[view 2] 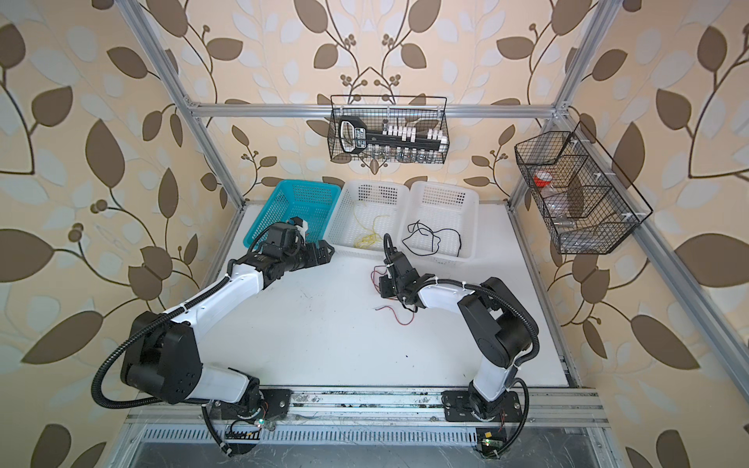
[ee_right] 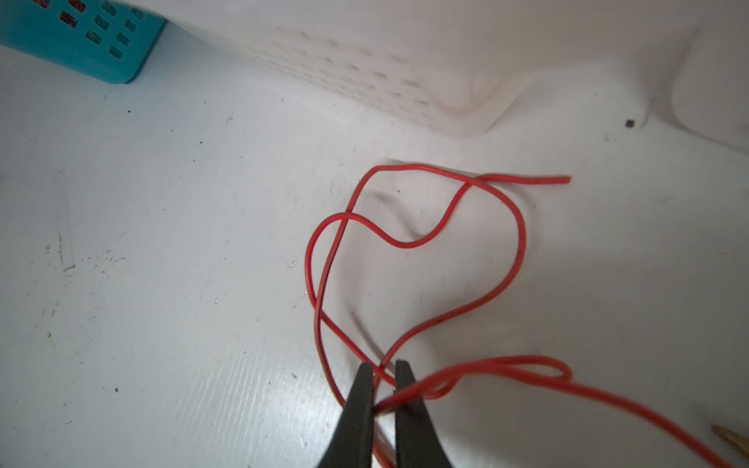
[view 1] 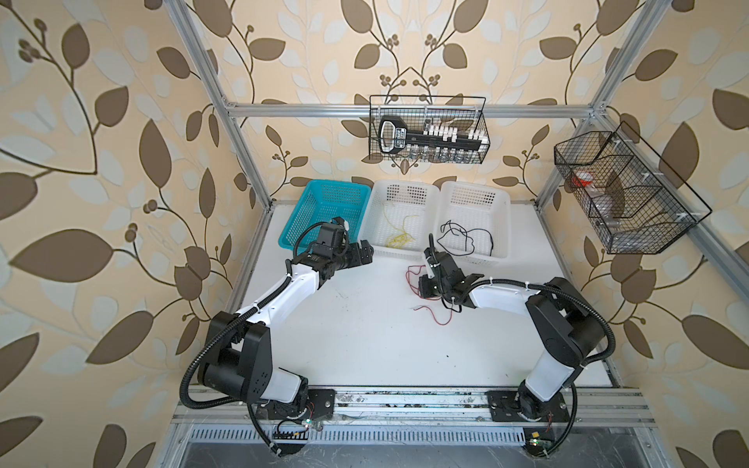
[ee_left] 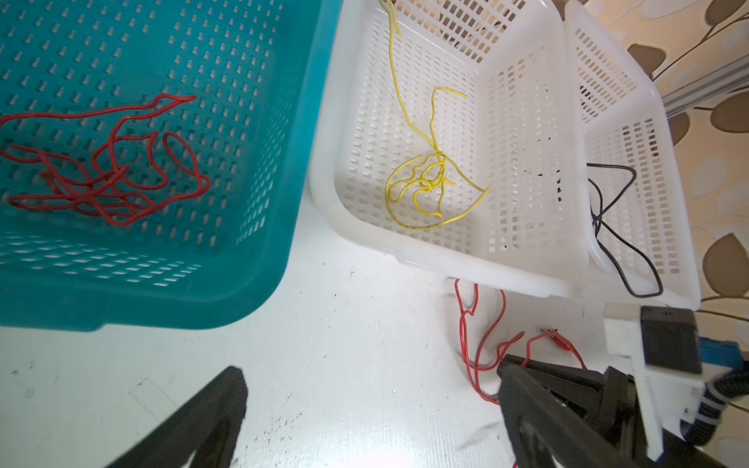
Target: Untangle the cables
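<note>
The red cable's loops (view 1: 409, 280) (ee_left: 469, 351) in front of the middle white basket, beside my right gripper, are next for my left gripper, which should go and close there.
A thin red cable (ee_right: 524, 243) lies in loose loops on the white table in front of the white baskets, seen in both top views (view 1: 439, 323) (view 2: 399, 323). My right gripper (ee_right: 384, 364) is shut on this red cable where two strands cross, low over the table (view 1: 424, 283). My left gripper (ee_left: 371, 370) is open and empty above bare table, near the teal basket's front corner (view 1: 362, 253). Another red cable (ee_left: 113, 174) lies bunched in the teal basket (view 1: 312, 190). A yellow cable (view 1: 399, 239) lies in the middle white basket (view 1: 373, 227), a black cable (view 1: 466, 239) in the right white basket (view 1: 502, 227).
The three baskets stand in a row along the table's back edge. A black wire basket (view 1: 429, 129) hangs on the rear frame bar and another (view 1: 624, 194) on the right side. Aluminium posts bound the table.
</note>
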{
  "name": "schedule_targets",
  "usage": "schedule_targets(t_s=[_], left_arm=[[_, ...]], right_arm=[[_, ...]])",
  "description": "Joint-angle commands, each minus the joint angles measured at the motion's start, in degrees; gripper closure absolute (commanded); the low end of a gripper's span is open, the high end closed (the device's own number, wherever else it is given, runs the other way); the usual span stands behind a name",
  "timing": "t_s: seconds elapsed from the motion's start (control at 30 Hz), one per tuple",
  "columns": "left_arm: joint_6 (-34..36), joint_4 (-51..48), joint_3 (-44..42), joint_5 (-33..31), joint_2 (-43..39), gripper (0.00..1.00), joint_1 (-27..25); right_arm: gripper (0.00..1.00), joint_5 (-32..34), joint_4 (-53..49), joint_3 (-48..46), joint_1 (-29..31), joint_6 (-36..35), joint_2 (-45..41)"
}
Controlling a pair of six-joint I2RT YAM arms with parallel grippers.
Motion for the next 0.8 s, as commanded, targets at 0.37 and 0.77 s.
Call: schedule_targets(t_s=[0.37,0.77], left_arm=[[0.76,1.93,0.65,3.08,1.83,0.01,-0.83],[1.1,5.25,-0.97,5.76,-1.61,0.01,-0.91]], right_arm=[[1.0,-4.3,-6.12,1.22,1.63,-6.89,-11.82],[1.0,-10.86,-9.84,5.28,1.19,-11.33,-29.43]])
